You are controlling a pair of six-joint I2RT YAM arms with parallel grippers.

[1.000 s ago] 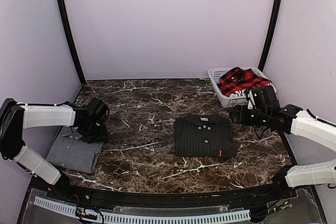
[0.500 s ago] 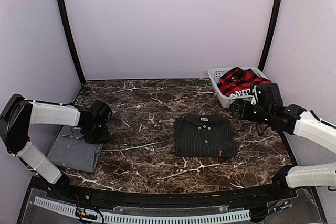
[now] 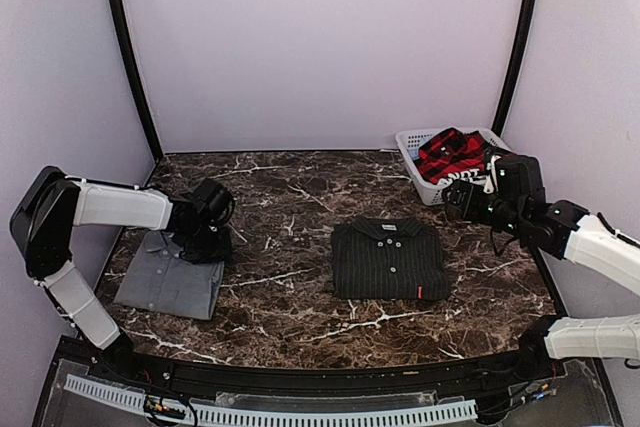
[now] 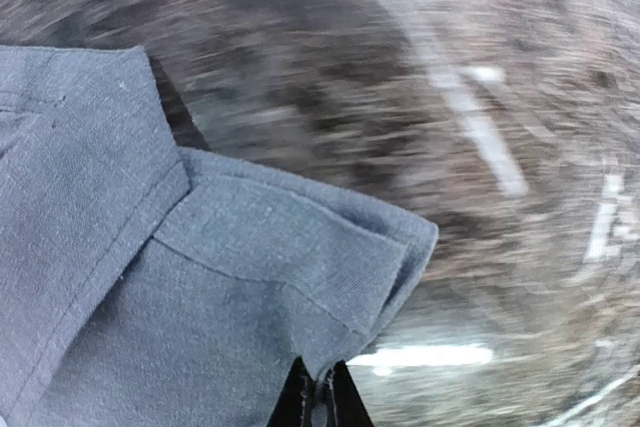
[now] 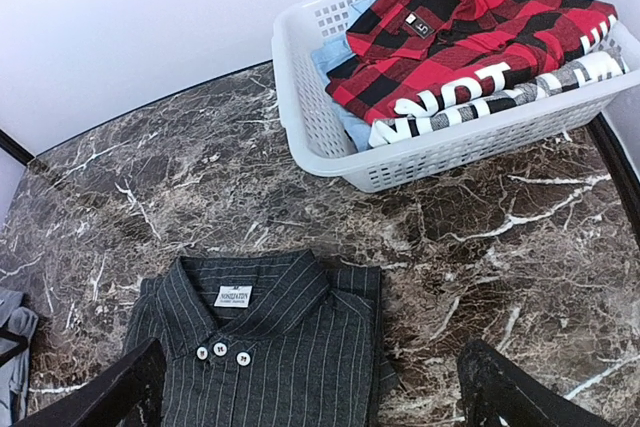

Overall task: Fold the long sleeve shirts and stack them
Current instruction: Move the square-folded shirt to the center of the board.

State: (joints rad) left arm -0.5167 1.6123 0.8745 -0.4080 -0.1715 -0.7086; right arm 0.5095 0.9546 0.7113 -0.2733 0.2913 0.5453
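Observation:
Next, my right gripper grabs the black pinstriped shirt by its side edge [image 3: 438, 247] [image 5: 378, 382] facing away from the grey shirt, just below collar level.
The plain grey shirt [image 3: 170, 279] lies folded at the table's left. My left gripper [image 3: 202, 244] is at its far right corner, shut on a fold of the grey shirt's [image 4: 150, 277] cloth next to the collar, seen in the left wrist view with the left gripper's [image 4: 320, 405] tips pinched together. The black pinstriped shirt [image 3: 388, 259] lies folded mid-table. My right gripper [image 3: 454, 209] hovers open to its right, between it and the basket; in the right wrist view the right gripper's open fingers span the pinstriped shirt's [image 5: 270, 347] whole width. The red-and-black plaid shirt [image 5: 460, 27] lies in the basket.
The white slatted basket [image 3: 432, 190] stands at the back right and also holds a pale blue garment [image 5: 335, 57] and a grey printed one [image 5: 500, 97]. Dark marble table [image 3: 290, 197] with black frame posts at the back corners.
My left gripper has shut on the grey shirt and dragged it to the right, toward mid-table. My right gripper has opened wider and drifted slightly back toward the basket.

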